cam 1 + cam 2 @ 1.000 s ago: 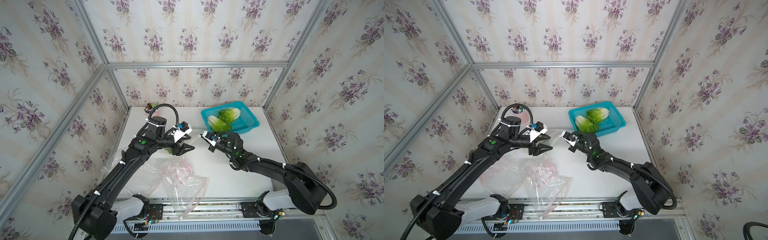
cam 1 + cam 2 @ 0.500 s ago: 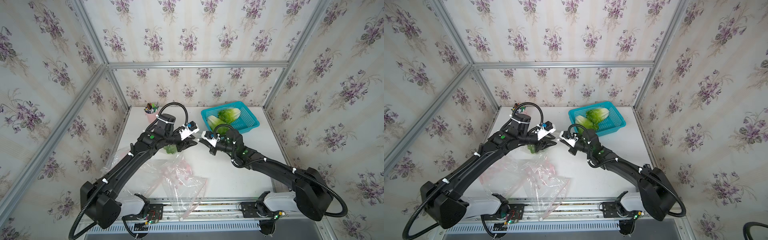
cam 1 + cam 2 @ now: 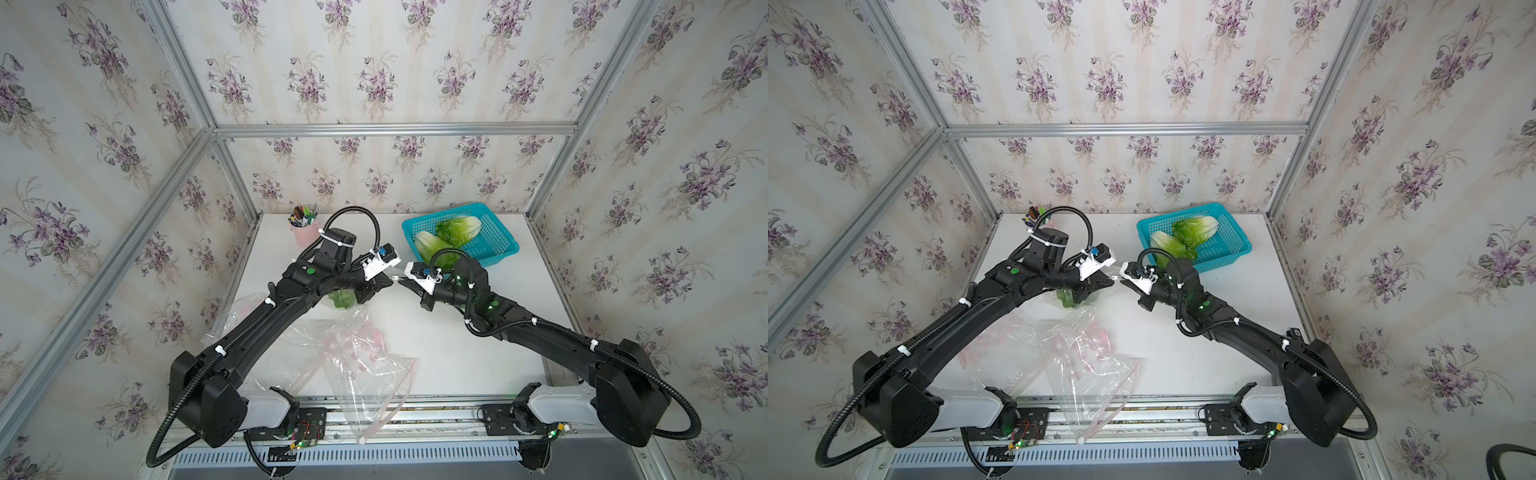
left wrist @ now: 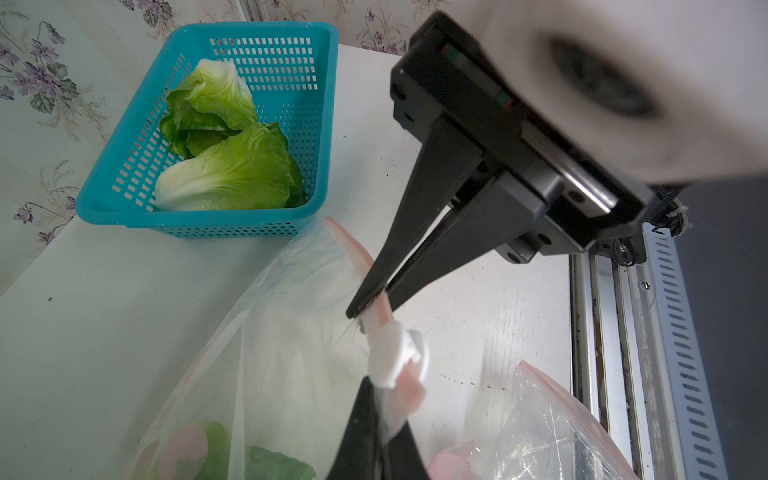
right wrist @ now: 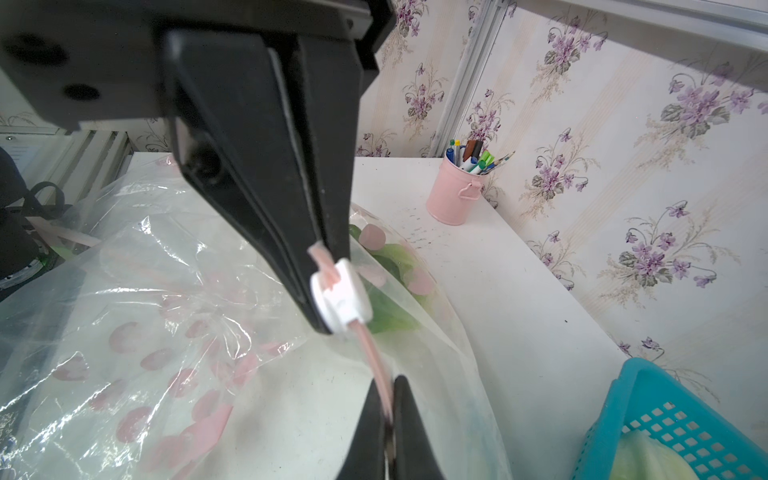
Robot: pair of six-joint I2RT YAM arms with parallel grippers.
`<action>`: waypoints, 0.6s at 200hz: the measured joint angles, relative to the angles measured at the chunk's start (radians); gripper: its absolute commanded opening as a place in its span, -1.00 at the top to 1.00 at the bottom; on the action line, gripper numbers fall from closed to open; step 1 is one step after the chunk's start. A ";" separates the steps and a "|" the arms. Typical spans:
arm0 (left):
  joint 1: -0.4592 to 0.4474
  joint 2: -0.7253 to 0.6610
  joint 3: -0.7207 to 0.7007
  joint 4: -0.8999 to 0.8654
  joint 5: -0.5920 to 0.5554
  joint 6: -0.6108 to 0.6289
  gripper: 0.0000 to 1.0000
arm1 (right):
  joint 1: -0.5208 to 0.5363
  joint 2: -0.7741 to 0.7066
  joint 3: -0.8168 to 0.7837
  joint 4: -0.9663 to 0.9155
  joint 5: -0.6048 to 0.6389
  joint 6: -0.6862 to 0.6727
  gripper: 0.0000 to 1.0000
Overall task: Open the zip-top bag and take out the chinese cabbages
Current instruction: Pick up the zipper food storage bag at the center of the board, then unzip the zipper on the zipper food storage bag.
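Observation:
I will open my right gripper, as it pinches the bag's pink zip in the way of the white slider, and take the slider (image 5: 344, 297) from my left gripper.
The clear zip-top bag (image 3: 353, 353) (image 3: 1071, 353) with pink dots lies crumpled on the white table, its zip end lifted between my two grippers. My left gripper (image 3: 388, 282) (image 4: 382, 415) is shut on the bag's white slider (image 4: 397, 357) (image 5: 343, 297). Facing it tip to tip, my right gripper (image 3: 401, 283) (image 5: 388, 399) is shut on the pink zip strip (image 5: 376, 361). One of the chinese cabbages (image 3: 343, 299) (image 5: 390, 316) shows green inside the bag under the left wrist. Two more (image 3: 457, 228) (image 3: 428, 245) (image 4: 232, 174) lie in the basket.
The teal basket (image 3: 490, 241) (image 3: 1229, 241) (image 4: 199, 224) stands at the back right, just behind the right wrist. A pink pen cup (image 3: 304, 232) (image 5: 455, 195) stands at the back left by the wall. Part of the bag hangs over the table's front rail (image 3: 374, 415).
My left gripper has moved right to meet the right gripper and closed on the bag's slider. The right gripper has stayed shut on the zip strip, shifted slightly back.

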 measured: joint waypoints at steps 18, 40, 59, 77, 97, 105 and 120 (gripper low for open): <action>0.000 0.008 0.004 0.000 0.000 0.000 1.00 | 0.000 -0.001 -0.013 0.016 0.001 -0.001 0.19; 0.000 0.011 0.006 0.000 0.002 0.003 1.00 | 0.001 -0.018 -0.065 0.068 0.002 -0.016 0.00; 0.000 0.013 0.010 0.000 0.004 0.003 1.00 | 0.001 -0.034 -0.091 0.106 -0.002 -0.030 0.02; 0.000 0.017 0.010 0.000 0.005 0.006 1.00 | 0.002 -0.037 -0.086 0.138 -0.013 -0.035 0.11; 0.001 0.019 0.010 0.000 0.005 0.006 1.00 | 0.002 -0.032 -0.080 0.169 -0.026 -0.042 0.31; 0.001 0.019 0.010 0.000 0.006 0.008 1.00 | 0.002 -0.029 -0.077 0.179 -0.029 -0.045 0.33; 0.001 0.019 0.010 -0.001 0.006 0.007 1.00 | 0.002 -0.021 -0.071 0.189 -0.032 -0.047 0.34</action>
